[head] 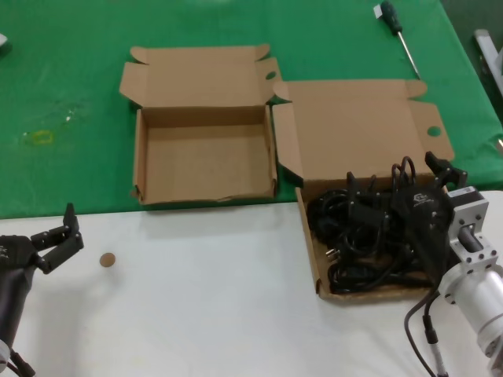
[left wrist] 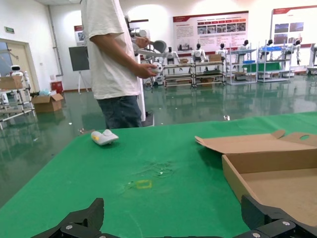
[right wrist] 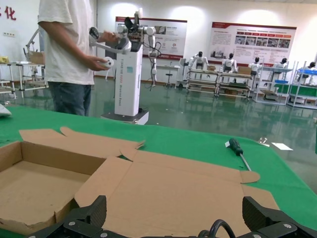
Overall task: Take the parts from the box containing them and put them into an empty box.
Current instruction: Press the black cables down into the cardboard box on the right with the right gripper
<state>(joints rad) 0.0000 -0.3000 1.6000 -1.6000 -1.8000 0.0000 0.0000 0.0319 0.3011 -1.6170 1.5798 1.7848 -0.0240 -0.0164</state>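
I need to close my right gripper on the middle of the black power cord (head: 402, 189) whose loop sticks up at the far edge of the full box, beside the lid.
Several black power cords, the parts (head: 369, 232), lie tangled in the brown box (head: 308, 236) at the right, whose lid (head: 354, 126) is folded back flat. My right gripper (head: 399, 177) hangs open just above the cords, its fingers spread wide with nothing between them. In the right wrist view the right gripper (right wrist: 176, 214) faces the lid (right wrist: 173, 188), and one cord loop (right wrist: 221, 227) shows by its lower edge. The empty box (head: 204, 153) stands open to the left of the full one. My left gripper (head: 67, 232) rests open over the white table at the near left, apart from both boxes.
A black-handled screwdriver (head: 397, 31) lies on the green cloth (head: 63, 78) at the back right. A small brown disc (head: 107, 259) sits on the white table. Across the table stands a person (left wrist: 114, 59). A small white object (left wrist: 104, 137) rests on the cloth.
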